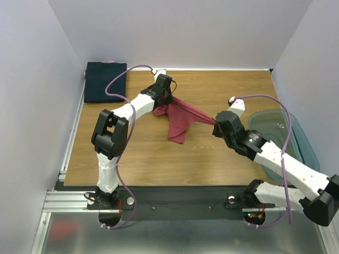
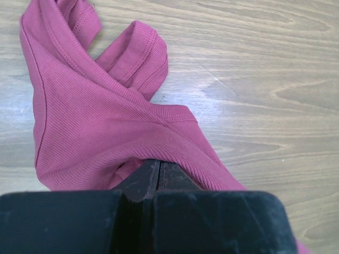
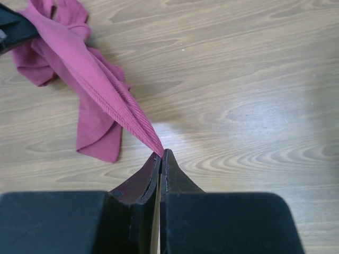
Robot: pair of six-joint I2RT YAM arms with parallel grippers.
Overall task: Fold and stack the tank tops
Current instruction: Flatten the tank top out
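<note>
My right gripper will let go of the rose-red tank top's corner on the bare wood (image 1: pixel 192 150), beside the tip of the drooping part.
The rose-red tank top (image 1: pixel 180 119) hangs stretched above the table between both grippers, and part of it droops toward the wood. My left gripper (image 1: pixel 165 101) is shut on its left end, the cloth (image 2: pixel 106 132) draped over the fingertips (image 2: pixel 158 165). On the right, my right gripper (image 1: pixel 217 123) is shut on a thin pulled-out corner of the rose-red top (image 3: pixel 100 90), which enters the jaws at the tips (image 3: pixel 163 154). The dark navy tank top (image 1: pixel 105 82) lies folded flat at the table's far left corner, away from both grippers.
A translucent blue-green plastic tub (image 1: pixel 296 137) stands at the table's right edge, under the right arm. White walls close in the table on the left, back and right. Purple cables loop over both arms.
</note>
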